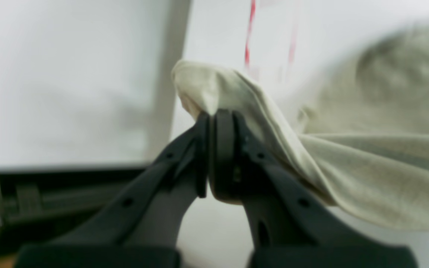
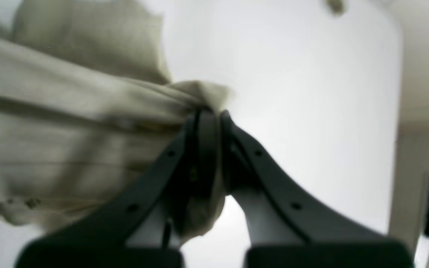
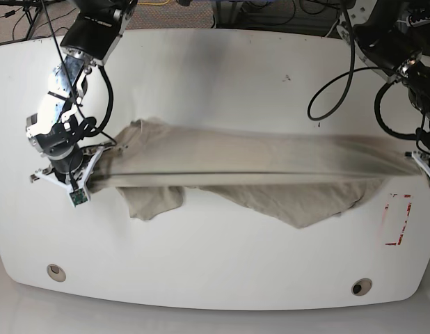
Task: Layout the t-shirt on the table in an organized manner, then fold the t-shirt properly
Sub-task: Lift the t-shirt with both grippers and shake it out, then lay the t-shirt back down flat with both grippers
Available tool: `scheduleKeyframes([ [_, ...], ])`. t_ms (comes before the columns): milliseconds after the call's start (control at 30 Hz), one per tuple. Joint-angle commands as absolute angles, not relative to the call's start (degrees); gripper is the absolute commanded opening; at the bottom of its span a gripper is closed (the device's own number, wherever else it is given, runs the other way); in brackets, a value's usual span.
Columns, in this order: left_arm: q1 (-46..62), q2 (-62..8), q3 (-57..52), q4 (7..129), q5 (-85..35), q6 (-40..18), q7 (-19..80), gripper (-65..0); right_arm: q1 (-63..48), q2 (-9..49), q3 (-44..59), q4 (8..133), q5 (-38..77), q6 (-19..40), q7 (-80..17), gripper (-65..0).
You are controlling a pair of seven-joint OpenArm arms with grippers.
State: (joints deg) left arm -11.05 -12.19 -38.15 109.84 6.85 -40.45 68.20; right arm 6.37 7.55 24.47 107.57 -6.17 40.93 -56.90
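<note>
Next, I release the t-shirt's corner from my left gripper on the white table (image 3: 380, 85) behind the red-tape rectangle, close to the black cables.
The beige t-shirt (image 3: 250, 163) hangs stretched in a long band between my two arms above the white table (image 3: 215, 76). Its lower folds sag onto the tabletop in the middle. My left gripper (image 1: 210, 117) is shut on a bunched corner of the t-shirt (image 1: 214, 87) at the base view's right edge. My right gripper (image 2: 209, 113) is shut on the opposite end of the t-shirt (image 2: 69, 111), at the base view's left (image 3: 90, 182). One sleeve (image 3: 152, 202) droops on the table near the right gripper.
A red-tape rectangle (image 3: 397, 220) marks the table at the right, just below the left gripper. Two grey grommet holes (image 3: 56, 272) (image 3: 361, 287) sit near the front edge. Black cables (image 3: 333, 83) loop over the back right of the table.
</note>
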Motion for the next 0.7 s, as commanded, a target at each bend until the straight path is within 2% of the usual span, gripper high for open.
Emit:
scheduleKeyframes([
  [0,-8.40,-13.49,-38.64,110.73,7.87,-40.00,67.47,-65.0,4.97,7.34,25.10,109.58,-7.69,40.00,-56.48,-64.8],
  [367,3.74,-13.41,-38.46,110.55,7.87,-40.00,65.45,-65.0,-1.63,4.53,25.01,110.73,-7.87,40.00,-56.48,-64.8],
  [667,8.66,-13.58,-38.55,110.55,7.87,-40.00,61.41,-65.0,-4.18,4.44,25.01,110.73,-8.04,40.00,-56.48,-64.8],
])
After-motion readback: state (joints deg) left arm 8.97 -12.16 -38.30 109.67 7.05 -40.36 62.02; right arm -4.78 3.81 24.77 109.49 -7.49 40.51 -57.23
